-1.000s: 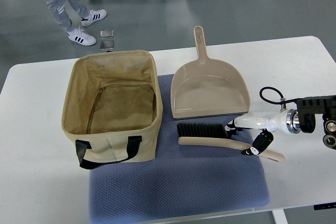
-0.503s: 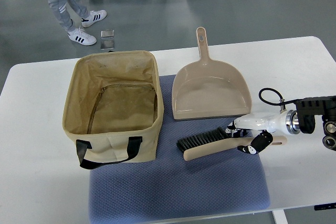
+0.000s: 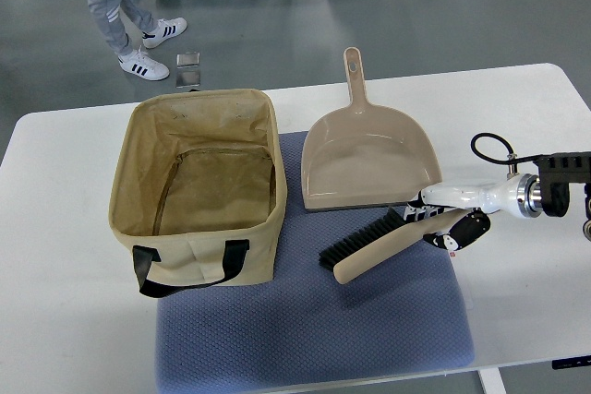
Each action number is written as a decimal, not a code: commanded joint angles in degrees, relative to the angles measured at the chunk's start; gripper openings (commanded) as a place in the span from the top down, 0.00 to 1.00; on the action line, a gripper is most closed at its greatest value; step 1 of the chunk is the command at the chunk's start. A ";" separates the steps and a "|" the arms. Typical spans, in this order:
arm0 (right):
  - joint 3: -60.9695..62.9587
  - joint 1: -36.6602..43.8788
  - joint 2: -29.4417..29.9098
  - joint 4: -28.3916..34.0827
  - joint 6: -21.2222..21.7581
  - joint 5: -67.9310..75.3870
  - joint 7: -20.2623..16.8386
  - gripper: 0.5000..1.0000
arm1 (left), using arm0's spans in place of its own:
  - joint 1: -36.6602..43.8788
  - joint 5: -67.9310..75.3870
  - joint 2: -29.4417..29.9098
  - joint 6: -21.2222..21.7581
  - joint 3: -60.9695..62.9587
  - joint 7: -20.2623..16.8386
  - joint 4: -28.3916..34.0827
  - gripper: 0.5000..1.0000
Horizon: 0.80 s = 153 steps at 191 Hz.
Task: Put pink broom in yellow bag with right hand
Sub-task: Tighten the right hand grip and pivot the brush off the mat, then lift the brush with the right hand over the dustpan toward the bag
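Observation:
My right gripper has the pink broom. It will let the broom go at a slant across the middle of the yellow bag's open inside (image 3: 204, 160).
The pink broom (image 3: 383, 246), a beige-pink hand brush with black bristles, hangs tilted over the blue mat, its handle end held at the right. My right hand (image 3: 445, 226) comes in from the right edge and is shut on the broom's handle. The yellow bag (image 3: 199, 182), an open tan fabric tote with black handles, stands at the left of the mat, well apart from the broom. The left arm is out of view.
A pink dustpan (image 3: 369, 159) lies just behind the broom, handle pointing away. The blue mat (image 3: 314, 329) covers the middle of the white table (image 3: 65, 320). People's legs and shoes (image 3: 143, 39) show on the floor beyond the far edge.
My right hand closed on the broom's handle and raised that end, so the broom swung from lying flat to tilted, and the hand drew slightly right and up.

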 commanded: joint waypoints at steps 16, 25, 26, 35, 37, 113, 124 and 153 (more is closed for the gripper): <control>1.37 0.12 -2.36 0.09 -0.05 1.80 0.74 1.00 | -0.06 0.00 0.00 0.00 0.00 0.00 0.00 0.00; 1.46 0.38 -3.06 0.18 -0.05 2.33 0.91 1.00 | 0.02 0.00 0.00 0.00 0.00 0.00 0.00 0.00; 1.46 0.38 -3.07 0.18 -0.05 2.33 0.91 1.00 | 0.02 0.00 0.00 0.00 0.00 0.00 0.00 0.00; 1.46 0.73 -3.86 0.18 -0.05 3.03 1.18 1.00 | 0.02 0.00 0.00 0.00 0.00 0.00 0.00 0.00; 1.55 0.73 -4.12 0.18 -0.05 3.21 1.18 1.00 | 0.02 0.00 0.00 0.00 0.00 0.00 0.00 0.00; 6.12 7.41 -10.71 0.01 3.73 10.24 1.26 1.00 | -0.06 0.00 0.00 0.00 0.00 0.00 0.00 0.00; 6.12 10.14 -11.50 0.01 4.44 11.29 1.26 1.00 | -0.06 0.00 0.00 0.00 0.00 0.00 0.00 0.00; 6.03 18.58 -11.94 -0.79 6.72 14.90 0.82 1.00 | -0.06 0.00 0.00 0.00 0.00 0.00 0.00 0.00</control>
